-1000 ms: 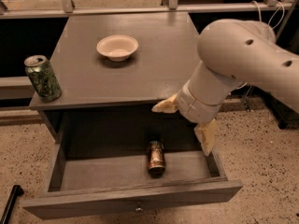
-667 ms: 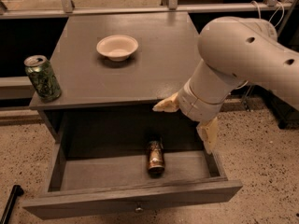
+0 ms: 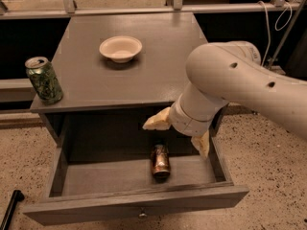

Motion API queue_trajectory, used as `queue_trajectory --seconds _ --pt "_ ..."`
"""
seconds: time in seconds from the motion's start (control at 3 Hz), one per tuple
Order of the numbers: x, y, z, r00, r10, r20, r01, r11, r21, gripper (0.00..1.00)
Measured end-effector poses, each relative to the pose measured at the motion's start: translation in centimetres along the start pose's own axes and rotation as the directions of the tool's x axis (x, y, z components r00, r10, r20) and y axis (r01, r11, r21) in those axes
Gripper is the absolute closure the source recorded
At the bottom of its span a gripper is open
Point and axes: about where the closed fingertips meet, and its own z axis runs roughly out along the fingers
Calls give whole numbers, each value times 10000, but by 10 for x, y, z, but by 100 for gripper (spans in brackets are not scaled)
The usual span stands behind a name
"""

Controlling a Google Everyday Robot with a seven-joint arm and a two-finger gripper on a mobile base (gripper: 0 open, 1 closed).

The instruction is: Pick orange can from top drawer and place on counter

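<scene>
The orange can in the open top drawer is next, so next my gripper goes down to the orange can's middle [image 3: 160, 161] and closes there, across the can's sides.
The orange can [image 3: 160, 160] lies on its side in the middle of the open top drawer [image 3: 91, 178], its end toward the drawer front. My gripper [image 3: 178, 133] hangs over the drawer just above and slightly right of the can, its cream fingers [image 3: 156, 122] spread wide apart and holding nothing. The grey counter [image 3: 144, 75] is the cabinet top behind it. My white arm covers the right part of the counter and drawer.
A green can [image 3: 43, 79] stands at the counter's front left corner. A cream bowl [image 3: 120, 48] sits on the counter toward the back. The drawer front with its knob [image 3: 142, 215] juts toward me. A speckled floor surrounds the cabinet.
The gripper has moved left and down toward the orange can. The can, bowl and green can have not moved.
</scene>
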Motion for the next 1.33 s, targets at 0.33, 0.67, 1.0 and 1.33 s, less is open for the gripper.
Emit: queue_trajectory --seconds 0.33,0.67,1.0,1.33 --pt "-7 -4 20 9742 -2229 -345 2227 9748 -81 0" --pt "-6 -2 46 9271 -3732 -337 3702 9262 -716 0" --pt "9 0 82 9039 -4276 -118 4226 8969 -1306 0" --pt "18 -1 105 8965 -4431 47 4392 8872 -1412 0"
